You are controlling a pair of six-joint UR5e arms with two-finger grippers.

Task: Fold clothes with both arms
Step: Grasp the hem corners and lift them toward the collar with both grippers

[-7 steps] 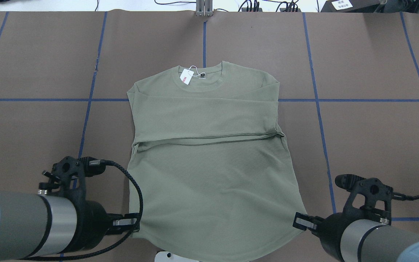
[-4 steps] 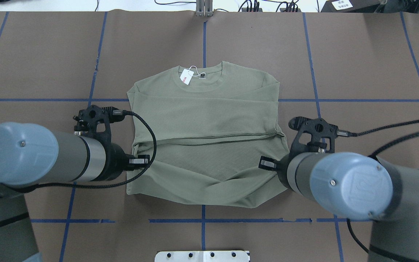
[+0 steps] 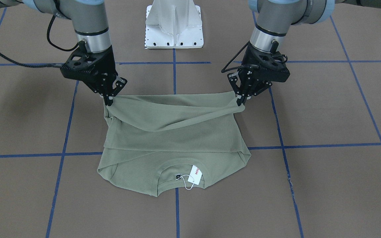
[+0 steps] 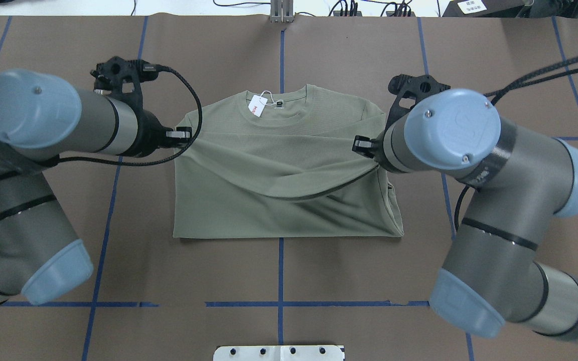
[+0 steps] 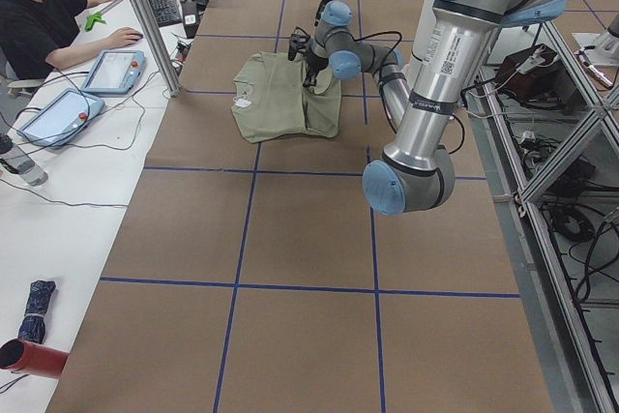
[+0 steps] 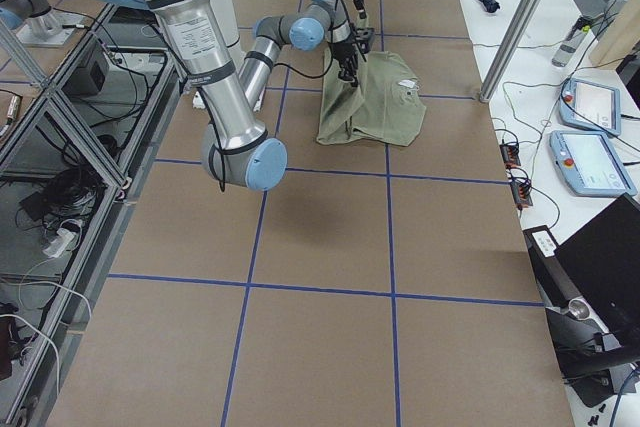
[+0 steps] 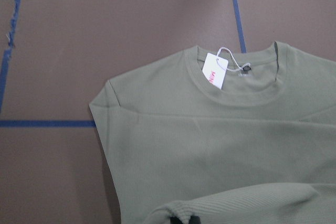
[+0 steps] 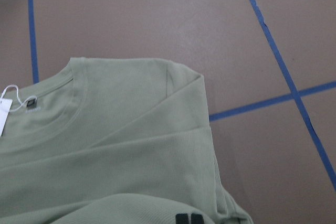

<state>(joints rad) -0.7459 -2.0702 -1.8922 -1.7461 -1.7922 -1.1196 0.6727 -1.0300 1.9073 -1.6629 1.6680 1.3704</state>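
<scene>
The left gripper needs to release the shirt's hem corner at the shirt's outer shoulder corner (image 3: 252, 162) (image 7: 93, 91) on the hang tag's side of the collar.
The olive-green shirt (image 4: 279, 200) lies flat on the brown table, collar at the far side with its white hang tag (image 4: 257, 105). Its sleeves are folded across the chest. My left gripper (image 4: 181, 134) is shut on the hem's left corner, and my right gripper (image 4: 362, 145) is shut on the hem's right corner. Both corners hang raised over the chest, the hem sagging between them (image 3: 174, 109). In the front view the left gripper (image 3: 241, 99) is at the right and the right gripper (image 3: 109, 99) at the left. Each wrist view shows the collar beyond the held hem (image 7: 181, 214).
The white pedestal base (image 3: 174, 26) stands at the robot's side of the table. Blue tape lines (image 4: 279, 303) grid the brown surface. A metal post (image 4: 281, 12) sits at the far edge. A person (image 5: 39, 16) sits at a side desk with tablets.
Both arms have carried the hem from the near table edge up and forward toward the collar. The shirt's lower half now doubles over itself, with a new fold line on the near side.
</scene>
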